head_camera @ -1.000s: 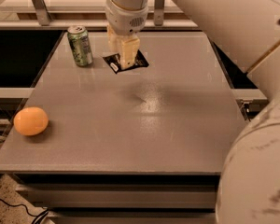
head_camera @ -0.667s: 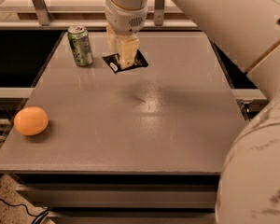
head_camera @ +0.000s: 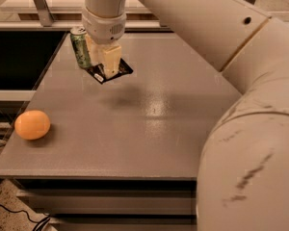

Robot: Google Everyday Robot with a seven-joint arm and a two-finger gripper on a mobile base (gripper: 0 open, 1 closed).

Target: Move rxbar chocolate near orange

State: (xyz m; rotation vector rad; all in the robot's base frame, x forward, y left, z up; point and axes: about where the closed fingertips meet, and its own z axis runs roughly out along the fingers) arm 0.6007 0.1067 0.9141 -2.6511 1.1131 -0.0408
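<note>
Next, the gripper releases the rxbar chocolate on the grey table (head_camera: 66, 104) just behind the orange, toward the green soda can.
The rxbar chocolate (head_camera: 116, 73) is a flat black wrapped bar, held tilted in my gripper (head_camera: 109, 70) a little above the grey table (head_camera: 159, 129). The gripper hangs from the white arm at the back left of the table, and its pale fingers (head_camera: 111, 59) are shut on the bar. The bar's shadow lies on the table just below it. The orange (head_camera: 32, 124) sits near the table's front left corner, well apart from the gripper, to its front left.
A green soda can (head_camera: 80, 47) stands upright just left of the gripper, close to its fingers. The big white arm covers the right side of the view. The table's left edge drops to a dark gap.
The gripper has moved left and toward the front with the bar in it, ending up close beside the can. The orange and the can have not moved.
</note>
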